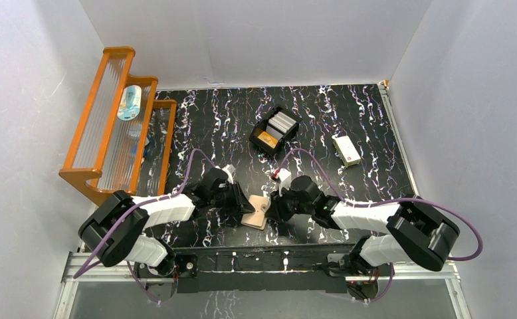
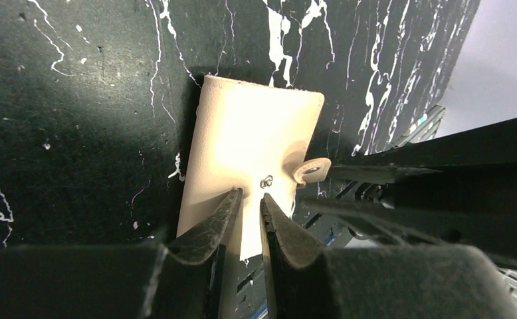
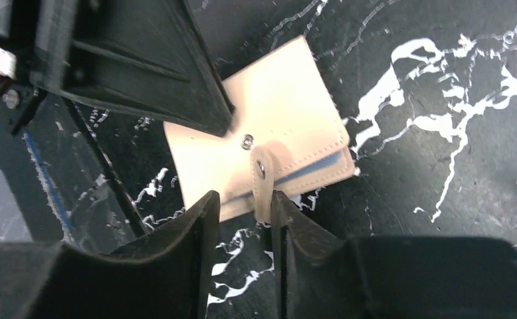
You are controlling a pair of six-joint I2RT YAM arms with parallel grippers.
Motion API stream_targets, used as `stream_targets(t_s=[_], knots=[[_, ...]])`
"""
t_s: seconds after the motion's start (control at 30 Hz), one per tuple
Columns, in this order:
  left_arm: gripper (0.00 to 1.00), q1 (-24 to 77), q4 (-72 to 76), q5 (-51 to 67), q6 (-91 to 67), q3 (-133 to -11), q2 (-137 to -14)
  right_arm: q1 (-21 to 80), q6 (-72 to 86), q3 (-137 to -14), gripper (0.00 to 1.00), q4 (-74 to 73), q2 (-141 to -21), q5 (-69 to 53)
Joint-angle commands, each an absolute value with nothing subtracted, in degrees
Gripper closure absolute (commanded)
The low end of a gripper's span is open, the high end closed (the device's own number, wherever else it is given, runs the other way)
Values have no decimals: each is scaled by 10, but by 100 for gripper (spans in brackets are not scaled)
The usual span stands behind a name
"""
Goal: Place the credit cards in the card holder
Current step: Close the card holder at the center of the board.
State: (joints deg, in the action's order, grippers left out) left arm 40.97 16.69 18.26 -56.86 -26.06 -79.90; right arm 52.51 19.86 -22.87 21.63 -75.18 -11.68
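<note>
My left gripper's fingers are only resting on the cover beside the stud, so that gripper should open and pinch the folded edge (image 2: 192,185) to keep the card holder steady.
The tan card holder (image 1: 259,212) lies folded on the black marbled table between my two grippers. Its snap tab (image 3: 261,183) is undone and sticks out past the stud (image 3: 247,140). My left gripper (image 2: 250,197) is nearly closed, its tips resting on the holder's cover (image 2: 249,139) beside the stud. My right gripper (image 3: 242,199) is open at the holder's edge, the tab lying between the jaws against the right finger (image 3: 282,212). A blue edge (image 3: 312,171) shows inside the fold. The credit cards (image 1: 282,122), whitish-grey and one orange (image 1: 266,139), stand in the tray at the back.
The black divided tray (image 1: 256,132) holding the cards sits mid-table at the back. A white box with a red mark (image 1: 346,150) lies at the right. An orange stepped rack (image 1: 113,126) with a bottle stands along the left wall. The table's front rail is just in front of the holder.
</note>
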Motion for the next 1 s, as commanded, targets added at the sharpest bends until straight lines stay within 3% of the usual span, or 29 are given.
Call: stream_targets(t_s=[0.0, 0.33, 0.47, 0.8, 0.97], knots=[[83, 421, 82, 86, -547, -275, -787, 526, 245, -280, 52, 163, -711, -131], [57, 424, -41, 47, -529, -332, -728, 527, 484, -313, 50, 28, -686, 1], [55, 424, -63, 36, -509, -350, -750, 527, 528, -322, 50, 19, -705, 7], [58, 425, -59, 80, -492, -375, -843, 527, 534, -325, 60, 62, -753, -7], [78, 432, -54, 80, -509, -372, -850, 529, 509, -341, 65, 62, -779, -37]])
